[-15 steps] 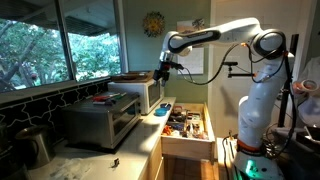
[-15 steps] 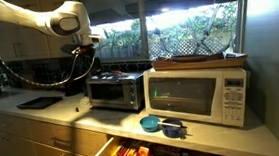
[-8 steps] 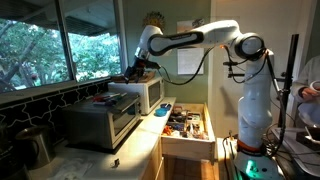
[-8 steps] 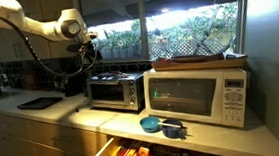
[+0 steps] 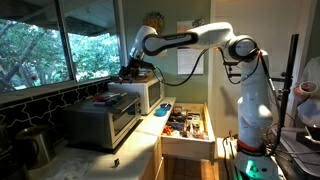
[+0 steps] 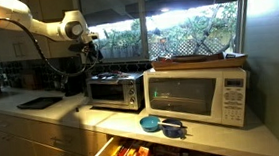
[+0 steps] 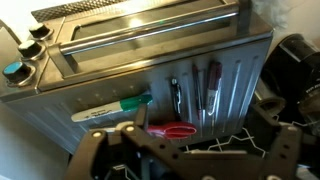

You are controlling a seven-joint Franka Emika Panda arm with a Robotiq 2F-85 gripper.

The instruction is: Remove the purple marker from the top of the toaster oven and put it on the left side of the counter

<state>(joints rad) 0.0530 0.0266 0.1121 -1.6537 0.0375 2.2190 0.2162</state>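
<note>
The robot's gripper will next close on the white body [image 5: 100, 100] [image 7: 211, 102] of the purple marker, the one with the dark cap that is farthest from the toaster oven's knobs.
The silver toaster oven [image 5: 100, 118] stands on the pale counter [image 5: 135, 150] and shows in both exterior views [image 6: 115, 90]. In the wrist view its ribbed top [image 7: 235, 70] carries a pair of red scissors and several markers: a green one [image 7: 112, 105] and three dark ones side by side [image 7: 195, 88]. I cannot tell for sure which dark one is purple. My gripper [image 7: 190, 152] is open and empty, hovering above the markers. It also shows above the oven's back in both exterior views [image 5: 126, 72] [image 6: 85, 52].
A white microwave [image 6: 196, 94] with a brown tray on top stands beside the oven. Blue bowls [image 6: 155, 123] sit on the counter in front. A drawer [image 5: 185, 125] full of items stands open. A dark tray [image 6: 38, 102] lies farther along the counter. Windows run behind.
The arm has swung in from in front of the toaster oven to above its top. The gripper stays open and empty.
</note>
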